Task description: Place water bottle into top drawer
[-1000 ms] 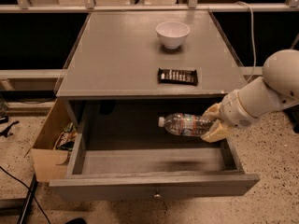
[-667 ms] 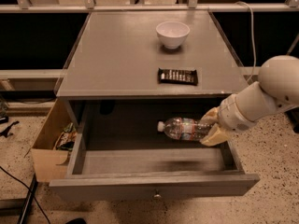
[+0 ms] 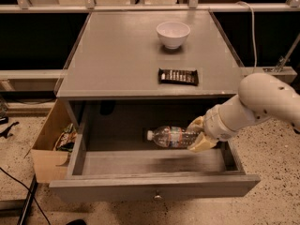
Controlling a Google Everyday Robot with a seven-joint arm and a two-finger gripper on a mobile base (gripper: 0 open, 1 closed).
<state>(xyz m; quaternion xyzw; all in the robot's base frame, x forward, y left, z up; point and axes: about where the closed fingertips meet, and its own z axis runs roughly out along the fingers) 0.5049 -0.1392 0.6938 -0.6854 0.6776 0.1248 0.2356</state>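
Observation:
My gripper needs to let go of the water bottle on the middle of the drawer's bottom [image 3: 161, 143], directly behind the round knob.
The water bottle [image 3: 171, 137] is a clear ribbed plastic bottle with a white cap pointing left and a thin reddish label band. It lies sideways inside the open top drawer [image 3: 154, 187], low over the drawer's floor. My gripper [image 3: 199, 135] is shut on the bottle's base end, with one tan finger above and one below. The white arm reaches in from the right over the drawer's right side. The drawer is pulled fully out, with its small round knob [image 3: 157, 197] on the front.
A white bowl [image 3: 173, 33] and a dark flat snack bar [image 3: 178, 76] sit on the cabinet top [image 3: 117, 55]. A tan cardboard box [image 3: 50, 144] with clutter stands on the floor left of the drawer. A black cable lies at bottom left.
The arm has lowered and moved left, carrying the bottle deeper into the drawer. The grip on the bottle is unchanged.

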